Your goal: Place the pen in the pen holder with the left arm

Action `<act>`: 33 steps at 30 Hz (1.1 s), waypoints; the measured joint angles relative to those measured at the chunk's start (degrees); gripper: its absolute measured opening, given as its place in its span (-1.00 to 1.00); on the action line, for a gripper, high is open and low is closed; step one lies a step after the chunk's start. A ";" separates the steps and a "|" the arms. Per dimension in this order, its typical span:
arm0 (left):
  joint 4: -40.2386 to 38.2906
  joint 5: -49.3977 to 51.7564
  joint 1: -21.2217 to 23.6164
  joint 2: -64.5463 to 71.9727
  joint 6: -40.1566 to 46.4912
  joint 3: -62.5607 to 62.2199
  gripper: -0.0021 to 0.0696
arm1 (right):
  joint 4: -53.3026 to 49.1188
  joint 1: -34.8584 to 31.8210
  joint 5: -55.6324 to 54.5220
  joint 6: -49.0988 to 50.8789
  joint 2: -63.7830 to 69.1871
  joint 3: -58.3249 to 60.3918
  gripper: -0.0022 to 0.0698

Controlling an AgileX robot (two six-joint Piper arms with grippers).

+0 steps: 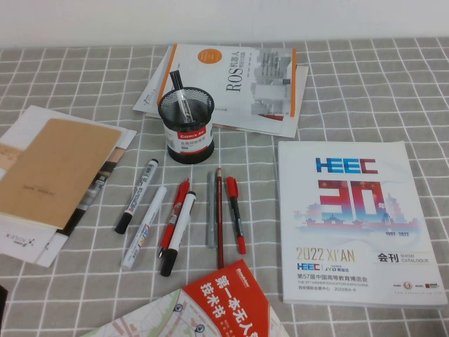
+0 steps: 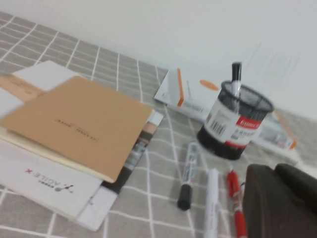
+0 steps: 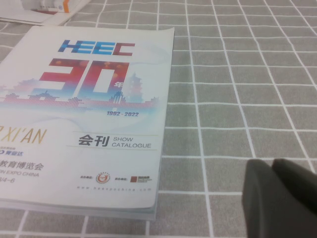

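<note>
The black-capped marker is the one nearest the brown notebook. My left gripper needs to go to it next and close on the middle of its body (image 1: pixel 138 194) (image 2: pixel 189 170).
The black mesh pen holder (image 1: pixel 186 125) stands on the checked cloth, in front of a white book. A white-barrelled pen with black print and a black cap (image 1: pixel 179 99) stands tilted inside it; the left wrist view shows this pen (image 2: pixel 236 77) sticking out of the holder (image 2: pixel 233 121). A similar marker with a black cap (image 1: pixel 137 195) lies on the cloth nearer me, also seen in the left wrist view (image 2: pixel 187 176). My left gripper (image 2: pixel 275 171) is shut and empty, well above the cloth on the near side of the row of pens. My right gripper (image 3: pixel 272 166) is shut and empty over bare cloth beside the catalogue. Only a sliver of each gripper shows at the edges of the high view.
An all-white marker (image 1: pixel 144 226), a red pen (image 1: pixel 173 214), another white and black marker (image 1: pixel 177 232), a grey pen (image 1: pixel 210 208), a slim red pencil (image 1: pixel 219 217) and a red pen (image 1: pixel 236 214) lie in a row. A brown notebook (image 1: pixel 52 172) lies left, a catalogue (image 1: pixel 354 225) right, a red booklet (image 1: pixel 228 298) in front.
</note>
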 joint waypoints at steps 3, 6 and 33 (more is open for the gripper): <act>-1.15 -0.92 0.00 0.00 -0.40 0.00 -0.95 | 0.00 0.00 0.00 0.00 0.00 0.00 -0.98; -1.70 -1.29 0.00 0.00 -0.27 0.00 -0.95 | 0.00 0.00 0.00 0.00 0.00 0.00 -0.98; -5.93 27.98 0.00 44.59 10.85 -32.03 -0.95 | 0.00 0.00 0.00 0.00 0.00 0.00 -0.98</act>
